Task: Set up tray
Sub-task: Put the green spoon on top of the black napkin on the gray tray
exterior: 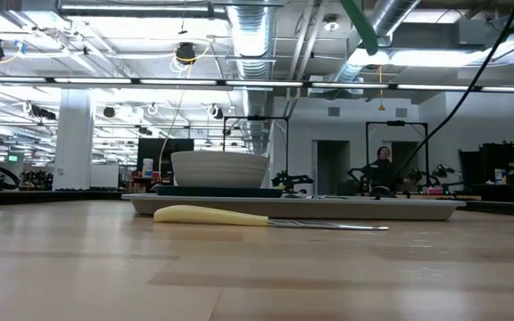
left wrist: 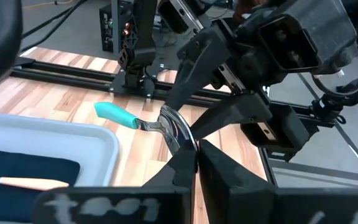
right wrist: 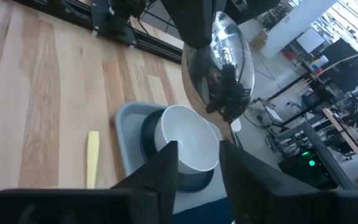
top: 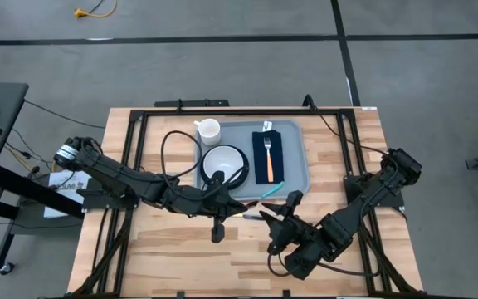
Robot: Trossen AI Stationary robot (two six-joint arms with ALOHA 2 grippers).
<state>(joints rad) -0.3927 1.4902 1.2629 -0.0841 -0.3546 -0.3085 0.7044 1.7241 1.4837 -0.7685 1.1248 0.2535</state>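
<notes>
My left gripper holds the spoon's bowl; my right fingers stop short, so they should reach farther and close on the spoon's neck [left wrist: 149,125].
The grey-blue tray [top: 293,170] holds a white bowl [top: 222,162] on a dark plate, a navy napkin [top: 270,158] with an orange fork, and a white mug [top: 208,130] at its far left corner. A spoon with a teal handle [left wrist: 114,114] hangs in the air off the tray's near right corner. My left gripper [left wrist: 194,154] is shut on the spoon's bowl. My right gripper [right wrist: 199,149] faces it from the right, open, its fingertips close to the spoon [right wrist: 219,62]. My left gripper pinches the rim of the spoon's bowl [left wrist: 180,138] between its two shut fingers, coming about level from the table's left. The spoon is lifted clear of the table, its handle pointing toward the tray. My right gripper's fingers [left wrist: 225,117] come near the spoon's bowl; I cannot tell whether they touch it.
A knife with a yellow handle [exterior: 211,215] lies flat on the wood just in front of the tray's near rim [exterior: 293,208]. Black rails [top: 181,104] frame the table top. Bare wood lies along the near edge [top: 181,257].
</notes>
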